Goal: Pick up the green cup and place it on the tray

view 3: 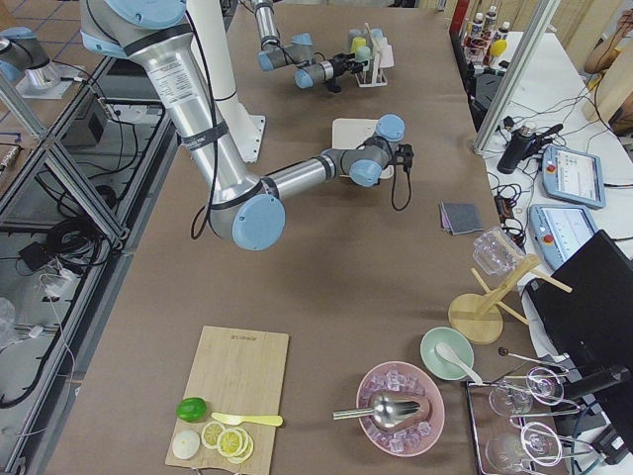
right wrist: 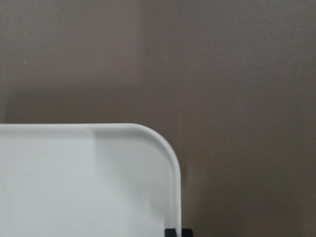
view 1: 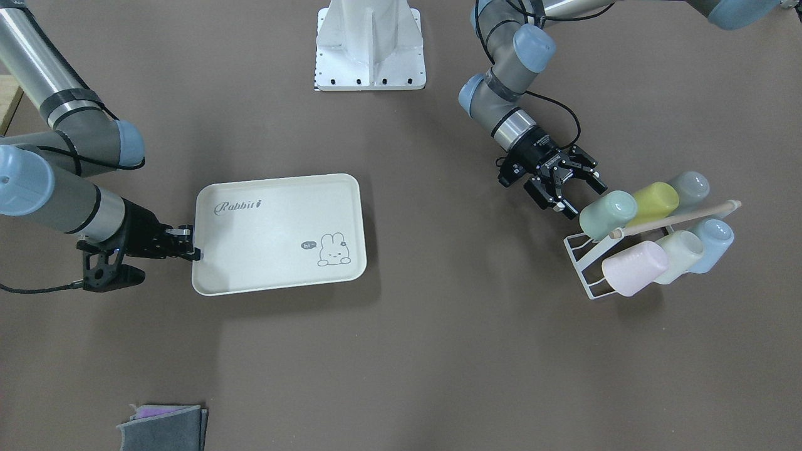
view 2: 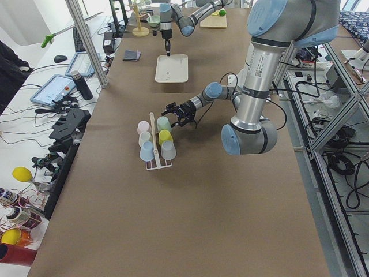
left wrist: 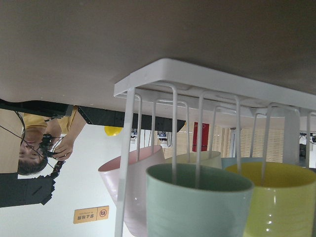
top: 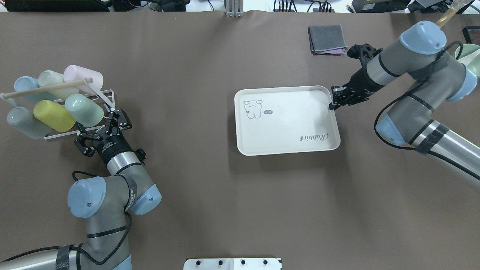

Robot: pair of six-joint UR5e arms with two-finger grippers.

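Observation:
Next, my right gripper lets go of the cream tray on the bare table straight (view 1: 388,217) in front of the white base plate.
The green cup (view 1: 606,213) lies tilted on a white wire rack (view 1: 578,257), at the end nearest the tray. It also shows in the overhead view (top: 84,110) and fills the bottom of the left wrist view (left wrist: 197,205). My left gripper (view 1: 583,196) is open and empty, its jaws spread just short of the cup's base, not touching it (top: 95,128). The cream tray (view 1: 276,235) with "Rabbit" lettering is held up off the table (top: 285,122) by my right gripper. My right gripper (view 1: 190,249) is shut on the tray's rim near a corner (top: 332,106); that corner shows in the right wrist view (right wrist: 98,187).
The rack also holds yellow (view 1: 655,202), grey-blue (view 1: 689,188), pink (view 1: 634,268), cream (view 1: 680,255) and blue (view 1: 711,244) cups under a wooden rod (view 1: 677,218). A folded grey cloth (view 1: 164,428) lies near the table edge. The robot's base plate (view 1: 369,56) stands between the arms.

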